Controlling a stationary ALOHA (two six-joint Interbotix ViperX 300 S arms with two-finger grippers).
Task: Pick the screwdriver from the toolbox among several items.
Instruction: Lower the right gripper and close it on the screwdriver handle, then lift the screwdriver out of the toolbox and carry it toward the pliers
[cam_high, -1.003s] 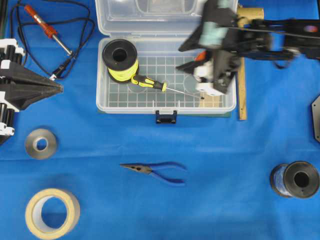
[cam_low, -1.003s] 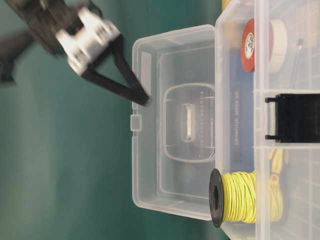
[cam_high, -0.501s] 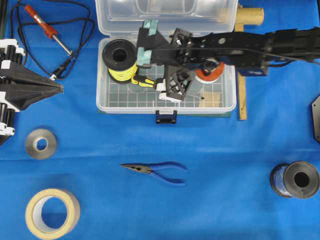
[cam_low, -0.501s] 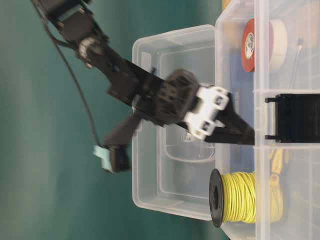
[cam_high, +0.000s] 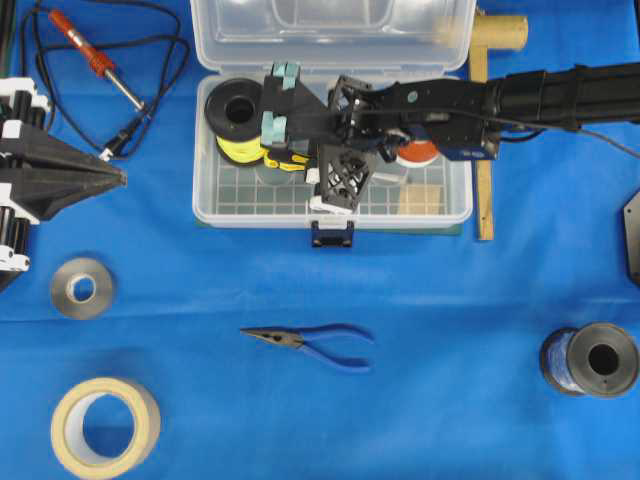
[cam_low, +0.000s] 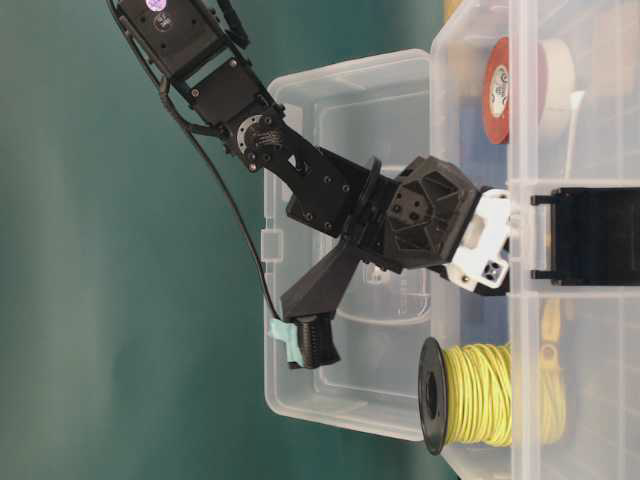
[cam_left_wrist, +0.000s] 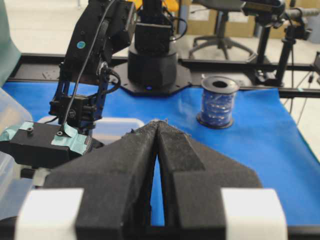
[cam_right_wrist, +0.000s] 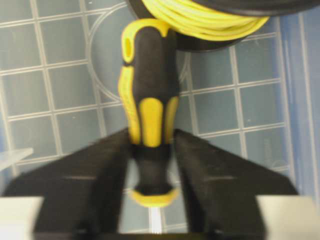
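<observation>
The screwdriver will go down from my right gripper on the table (cam_high: 305, 303) just behind the blue pliers, toward the toolbox.
The screwdriver (cam_high: 283, 160) lies on the gridded floor of the open clear toolbox (cam_high: 240, 197), its yellow-and-black handle (cam_right_wrist: 150, 100) against a yellow wire spool (cam_high: 238, 115). My right gripper (cam_high: 300, 162) reaches into the box from the right. In the right wrist view its jaws (cam_right_wrist: 152, 137) press on both sides of the handle's lower end, and the silver shaft runs back between the fingers. My left gripper (cam_high: 120, 178) is shut and empty at the table's left edge, far from the box; its closed tips also show in the left wrist view (cam_left_wrist: 157, 122).
A red tape roll (cam_high: 418, 152) lies in the box's right half. A soldering iron (cam_high: 85, 50) with black cord lies at the back left. Blue pliers (cam_high: 310, 342), a grey roll (cam_high: 80, 287), masking tape (cam_high: 105, 425) and a blue wire spool (cam_high: 590, 360) lie in front. A wooden mallet (cam_high: 484, 195) lies right of the box.
My right arm swung left across the toolbox and came down onto the screwdriver's handle, its jaws now around it. The screwdriver has turned a little, its tip shifting toward the back of the box. The left arm has not moved.
</observation>
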